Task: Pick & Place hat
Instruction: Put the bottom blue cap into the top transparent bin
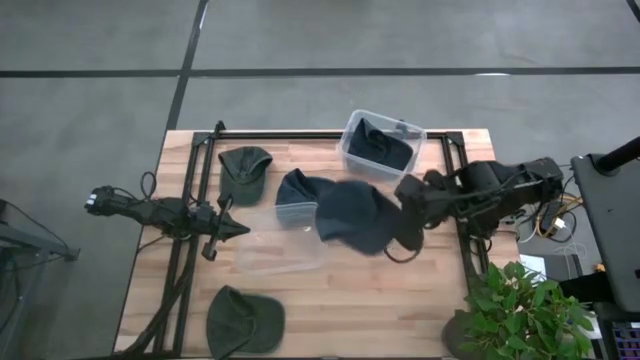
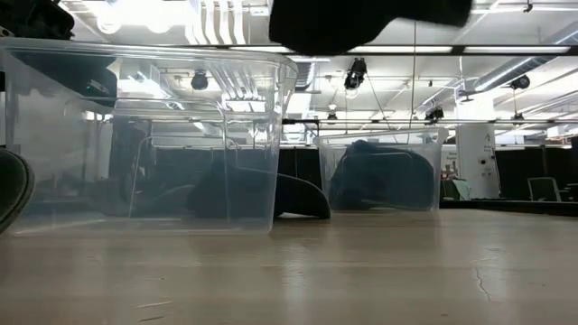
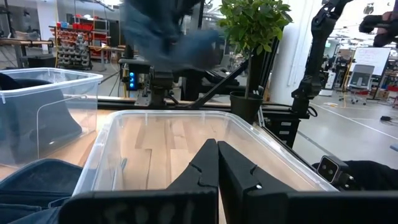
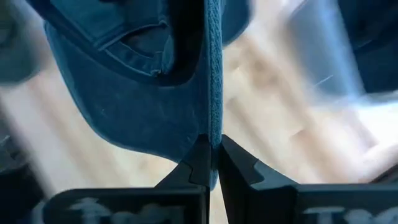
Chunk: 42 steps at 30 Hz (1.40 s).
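The dark blue cap will go on top of the dark hat in the far clear bin (image 1: pixel 378 143) (image 4: pixel 377 46). My right gripper needs to let go of it there. The cap is now held high above the table.
My right gripper (image 1: pixel 408 205) is shut on a dark blue cap (image 1: pixel 355 215), held above the table at the right end of an empty clear bin (image 1: pixel 280 250). The low view shows the cap (image 2: pixel 370 23) high over the table. A second blue hat (image 1: pixel 298 188) lies by the bin's far side. Two green caps lie on the table, one at the far left (image 1: pixel 243 170) and one at the near left (image 1: pixel 243 320). My left gripper (image 1: pixel 235 228) is shut and empty just left of the bin (image 3: pixel 155 118). My right gripper pinches the blue cap's edge (image 4: pixel 214 124) between its two fingers, with the edge running straight out from the fingertips. The fingers come steeply down from the table's right side. The cap is lifted clear of the table and spreads out beyond the fingers toward the left.
A second clear bin (image 1: pixel 382 145) with a dark hat in it stands at the far right. A black frame (image 1: pixel 455 140) runs along the table's left, far and right sides. A potted plant (image 1: pixel 515 310) stands off the near right corner.
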Each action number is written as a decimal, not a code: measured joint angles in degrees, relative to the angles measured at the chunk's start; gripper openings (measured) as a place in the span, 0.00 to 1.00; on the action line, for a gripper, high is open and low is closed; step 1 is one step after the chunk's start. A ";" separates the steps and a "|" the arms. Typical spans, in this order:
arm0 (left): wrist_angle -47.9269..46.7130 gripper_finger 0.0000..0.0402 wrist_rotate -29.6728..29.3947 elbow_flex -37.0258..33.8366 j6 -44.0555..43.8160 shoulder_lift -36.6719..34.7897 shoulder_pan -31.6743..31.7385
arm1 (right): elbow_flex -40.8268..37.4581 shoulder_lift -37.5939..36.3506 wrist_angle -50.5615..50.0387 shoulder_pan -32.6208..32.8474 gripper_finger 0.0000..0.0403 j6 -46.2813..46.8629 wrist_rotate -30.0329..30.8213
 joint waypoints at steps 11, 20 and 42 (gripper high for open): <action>0.00 0.00 0.00 0.00 -0.02 0.02 0.01 | -0.01 0.67 -0.02 -10.26 0.03 -18.28 32.74; 0.00 0.00 0.00 0.01 -0.02 0.02 0.00 | -0.25 2.87 -0.06 -22.58 0.03 -25.88 37.13; 0.00 0.00 0.00 0.01 -0.02 0.04 0.02 | -0.49 24.68 0.01 -35.50 0.03 -37.40 27.25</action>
